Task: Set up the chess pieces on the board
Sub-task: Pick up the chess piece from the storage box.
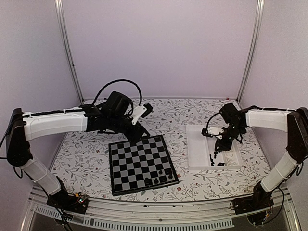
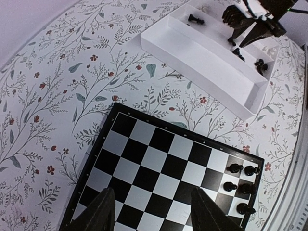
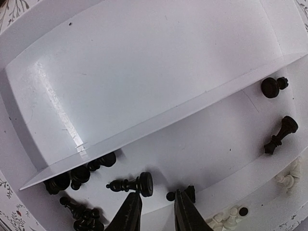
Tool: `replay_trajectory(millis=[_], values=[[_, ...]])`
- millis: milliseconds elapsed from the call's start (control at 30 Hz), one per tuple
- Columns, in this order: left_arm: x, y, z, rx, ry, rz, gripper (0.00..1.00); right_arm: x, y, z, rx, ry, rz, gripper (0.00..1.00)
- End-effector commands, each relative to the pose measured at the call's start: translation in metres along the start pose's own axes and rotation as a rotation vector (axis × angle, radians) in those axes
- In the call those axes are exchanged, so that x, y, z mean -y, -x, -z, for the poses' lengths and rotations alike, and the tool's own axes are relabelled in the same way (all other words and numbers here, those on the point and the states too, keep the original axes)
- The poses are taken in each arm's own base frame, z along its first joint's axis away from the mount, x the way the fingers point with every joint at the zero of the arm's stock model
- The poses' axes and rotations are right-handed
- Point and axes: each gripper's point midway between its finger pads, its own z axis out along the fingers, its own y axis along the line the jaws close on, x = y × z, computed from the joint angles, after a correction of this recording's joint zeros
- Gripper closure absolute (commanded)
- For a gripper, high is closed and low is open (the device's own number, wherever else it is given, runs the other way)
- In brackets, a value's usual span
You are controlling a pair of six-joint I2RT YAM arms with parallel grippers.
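Note:
Next, I close my left gripper over the white tray (image 1: 219, 129) on the black piece that my right gripper takes from the tray and hands across.
The board (image 1: 139, 163) lies flat in the middle, with several black chess pieces (image 1: 160, 177) standing at its near right corner. My left gripper (image 1: 139, 135) hovers over the board's far edge. In the left wrist view it (image 2: 155, 211) stands open above bare squares, and the placed pieces (image 2: 239, 186) sit off to the right. My right gripper (image 3: 158, 211) is down in the white tray (image 3: 144, 77), open a narrow way with nothing between its fingers. A fallen black piece (image 3: 130, 184) lies by its left fingertip and a small one (image 3: 188, 193) by its right.
The tray (image 1: 196, 149) stands right of the board. Its narrow compartment holds more loose black pieces (image 3: 79, 175), two further off (image 3: 278, 136), and pale cream pieces (image 3: 288, 179) sit in the outer strip. Flowered cloth (image 2: 57, 96) covers the table.

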Motion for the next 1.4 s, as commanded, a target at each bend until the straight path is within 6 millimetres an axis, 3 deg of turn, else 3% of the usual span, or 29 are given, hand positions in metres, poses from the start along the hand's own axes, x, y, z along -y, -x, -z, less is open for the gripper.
replay_trajectory(millis=[0, 333, 700, 833, 1167, 1367], values=[[0.010, 0.010, -0.004, 0.018, -0.008, -0.016, 0.44, 0.008, 0.003, -0.011, 0.011, 0.011, 0.008, 0.73], [0.017, 0.005, -0.011, 0.000, -0.021, -0.004, 0.44, -0.003, -0.003, -0.021, 0.037, 0.184, -0.087, 0.74], [0.038, 0.015, -0.025, 0.014, -0.076, -0.020, 0.44, -0.015, -0.005, -0.024, 0.072, 0.336, -0.177, 0.87], [0.052, 0.022, -0.032, 0.028, -0.109, -0.028, 0.44, -0.013, -0.003, -0.015, 0.107, 0.371, -0.219, 0.92], [0.086, 0.080, -0.055, 0.208, -0.084, -0.019, 0.43, 0.006, -0.007, 0.017, 0.222, 0.391, -0.347, 0.94], [0.115, 0.121, -0.068, 0.419, -0.057, -0.055, 0.43, 0.005, 0.022, 0.052, 0.391, 0.493, -0.388, 0.94]])
